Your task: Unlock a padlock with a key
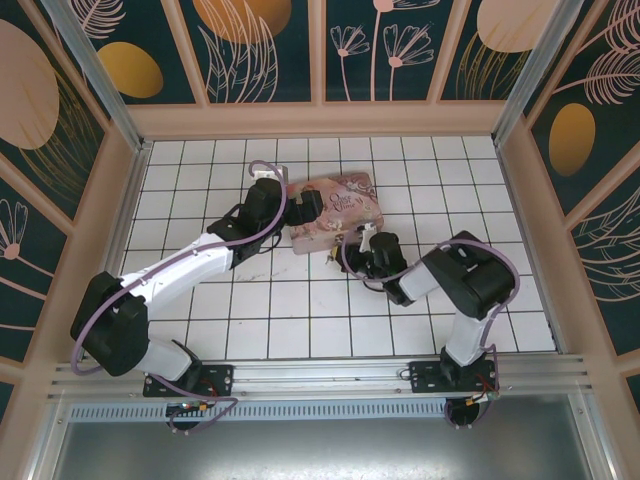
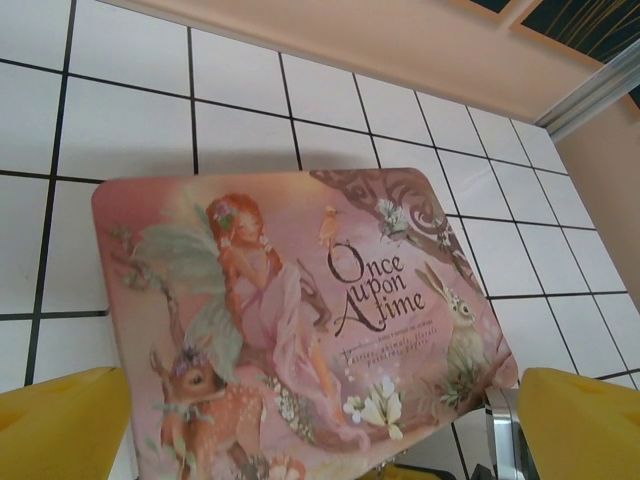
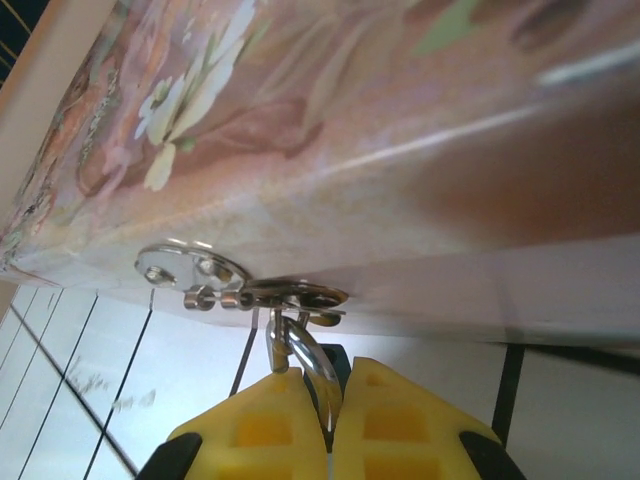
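Note:
Next, my right gripper opens and takes the dark body [image 3: 340,360] so the shackle is left clear, since it is pinching the padlock by its silvery shackle near the hasp.
The padlock [image 3: 318,352] hangs by its silvery shackle from the metal hasp [image 3: 250,290] on the side wall of the pink picture tin box [image 3: 380,130]. My right gripper [image 3: 332,378] is shut on it, with the shackle pinched between the yellow pads and a dark bit of the body behind them. The key is hidden. In the top view the right gripper [image 1: 350,250] sits at the box's near edge. My left gripper [image 2: 322,400] stands open, with its yellow fingers [image 2: 60,425] either side of the box's lid [image 2: 300,300]. Whether they touch it I cannot tell.
The tin box [image 1: 340,205] lies on the white tiled floor [image 1: 280,310], mid-table. The left gripper [image 1: 303,208] is at its left end. Peach walls ring the floor, and open tiles lie in front and to both sides.

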Controlling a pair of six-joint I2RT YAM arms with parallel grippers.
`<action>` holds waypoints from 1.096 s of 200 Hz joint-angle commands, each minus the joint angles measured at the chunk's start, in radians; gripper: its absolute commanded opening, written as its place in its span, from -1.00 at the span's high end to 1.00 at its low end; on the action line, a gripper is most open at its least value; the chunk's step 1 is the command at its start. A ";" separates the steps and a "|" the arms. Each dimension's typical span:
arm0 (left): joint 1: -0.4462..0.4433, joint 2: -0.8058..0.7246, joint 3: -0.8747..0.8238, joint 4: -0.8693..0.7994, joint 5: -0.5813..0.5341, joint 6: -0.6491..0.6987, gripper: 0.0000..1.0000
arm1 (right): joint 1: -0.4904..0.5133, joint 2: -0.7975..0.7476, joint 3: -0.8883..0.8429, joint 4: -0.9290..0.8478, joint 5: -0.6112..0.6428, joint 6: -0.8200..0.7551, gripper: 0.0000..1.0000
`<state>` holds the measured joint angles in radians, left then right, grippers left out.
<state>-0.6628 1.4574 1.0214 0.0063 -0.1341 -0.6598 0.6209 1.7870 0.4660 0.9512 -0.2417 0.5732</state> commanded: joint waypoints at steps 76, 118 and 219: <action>0.004 -0.048 -0.008 -0.067 0.107 0.045 -0.97 | -0.067 -0.237 -0.116 -0.397 -0.103 -0.196 1.00; -0.008 -0.028 -0.029 -0.048 0.125 0.032 -0.97 | -0.104 -0.269 -0.153 -0.387 -0.120 -0.189 0.95; -0.011 -0.008 -0.030 -0.032 0.135 0.028 -0.97 | -0.102 -0.260 -0.234 -0.221 -0.110 -0.098 0.54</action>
<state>-0.6697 1.4380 1.0039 -0.0383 -0.0074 -0.6357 0.5232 1.5173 0.2634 0.7444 -0.3527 0.4500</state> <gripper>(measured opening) 0.985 0.212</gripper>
